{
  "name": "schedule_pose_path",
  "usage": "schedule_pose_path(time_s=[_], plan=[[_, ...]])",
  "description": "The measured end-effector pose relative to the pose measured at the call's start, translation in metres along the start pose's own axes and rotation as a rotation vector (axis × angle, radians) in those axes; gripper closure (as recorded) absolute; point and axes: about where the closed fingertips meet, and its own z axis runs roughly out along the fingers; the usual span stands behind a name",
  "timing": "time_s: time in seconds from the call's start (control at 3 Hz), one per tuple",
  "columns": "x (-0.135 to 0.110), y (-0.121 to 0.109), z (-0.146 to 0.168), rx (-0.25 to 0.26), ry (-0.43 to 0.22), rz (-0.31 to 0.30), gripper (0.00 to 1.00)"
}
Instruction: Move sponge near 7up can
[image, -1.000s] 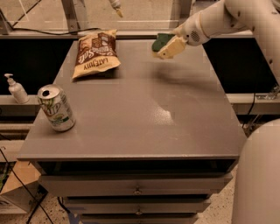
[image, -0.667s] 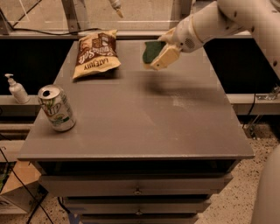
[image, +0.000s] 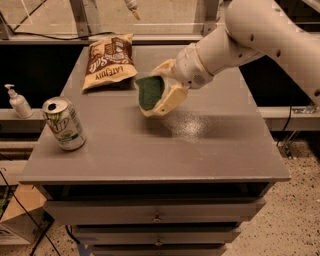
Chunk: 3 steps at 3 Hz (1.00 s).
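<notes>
Next, my gripper puts the sponge, still held above the table's middle, down on the grey table (image: 93, 136) right up against the 7up can, on the can's table-middle side.
The sponge (image: 150, 93), dark green on top, is held in my gripper (image: 159, 94) above the middle of the grey table (image: 200, 150). The gripper's cream fingers (image: 172, 97) are closed around it, and my white arm reaches in from the upper right. The 7up can (image: 64, 124), white and green with a silver top, stands upright near the table's left front edge, well to the left of and nearer than the sponge.
A brown and cream chip bag (image: 109, 61) lies at the table's back left. A small white pump bottle (image: 18, 102) stands on a ledge left of the table. Drawers (image: 157, 212) sit below the tabletop.
My gripper has carried the sponge from the table's back right down and to the left, towards the middle. The can and the chip bag have not moved.
</notes>
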Motion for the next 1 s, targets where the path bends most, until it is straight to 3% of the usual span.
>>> schedule_pose_path(time_s=[0.67, 1.0], plan=[[0.000, 0.007, 0.011, -0.044, 0.007, -0.010, 1.00], [-0.014, 0.018, 0.038, -0.129, -0.046, -0.028, 1.00]])
